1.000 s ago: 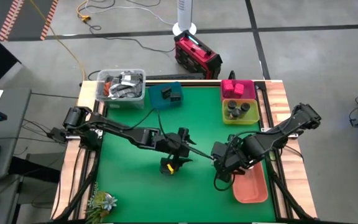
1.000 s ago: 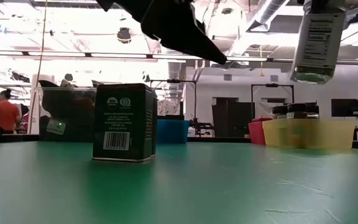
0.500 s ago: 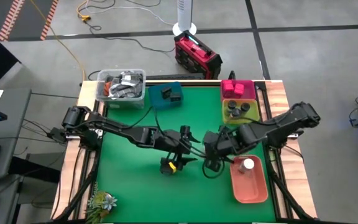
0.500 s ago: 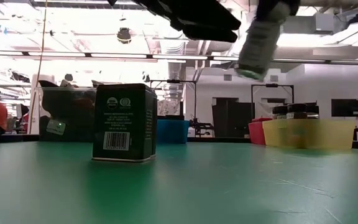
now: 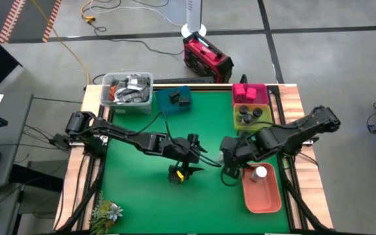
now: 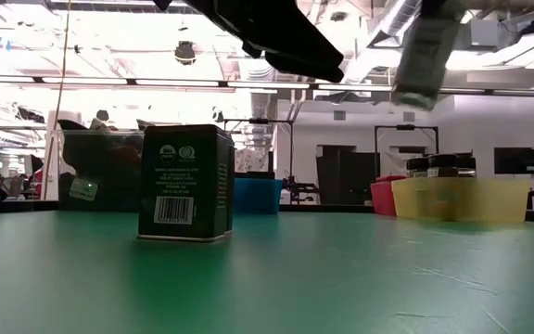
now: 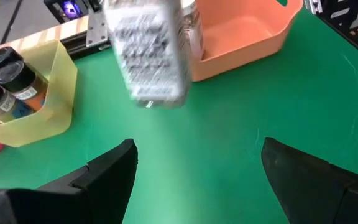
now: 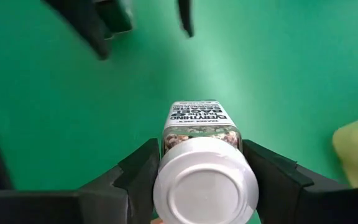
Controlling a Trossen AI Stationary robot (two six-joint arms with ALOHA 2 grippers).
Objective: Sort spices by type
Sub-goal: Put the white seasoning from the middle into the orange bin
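Observation:
The clear spice jar will go down from my right gripper into the salmon tray (image 5: pixel 257 194), and I should set it in front of the other white-capped jar.
A clear, white-capped spice jar (image 8: pixel 199 127) with a printed label hangs above the green table (image 5: pixel 142 196), and my right gripper (image 5: pixel 230 166) is shut on it. In the low view the jar (image 6: pixel 425 56) is tilted, high over the mat. My left gripper (image 5: pixel 194 154) stands open a little to the jar's left, above a dark tin (image 6: pixel 185 183) that rests on its base. In the left wrist view the jar (image 7: pixel 151 53) floats ahead of the spread fingers. Another white-capped jar (image 5: pixel 260 172) stands in the salmon tray (image 5: pixel 266 199). My right gripper pinches the jar's upper body just under the white cap (image 8: pixel 169 140), one finger (image 8: pixel 140 169) on each of two opposite sides. The fingers come steeply from above, slanting toward the table's left. The jar hangs clear of the table, tilted, cap toward the wrist.
At the far right, a yellow tray (image 5: pixel 262 125) holds dark-lidded jars and a pink tray (image 5: pixel 261 99) holds magenta boxes. A teal tray (image 5: pixel 168 106) with dark tins and a clear tub (image 5: pixel 107 83) of clutter stand at the far left. A succulent plant sits near the front left.
My right gripper has carried the jar from over the salmon tray toward the table's left, near my left gripper, then part of the way back right. The jar has tipped from upright to tilted. The jar standing in the salmon tray has come into sight.

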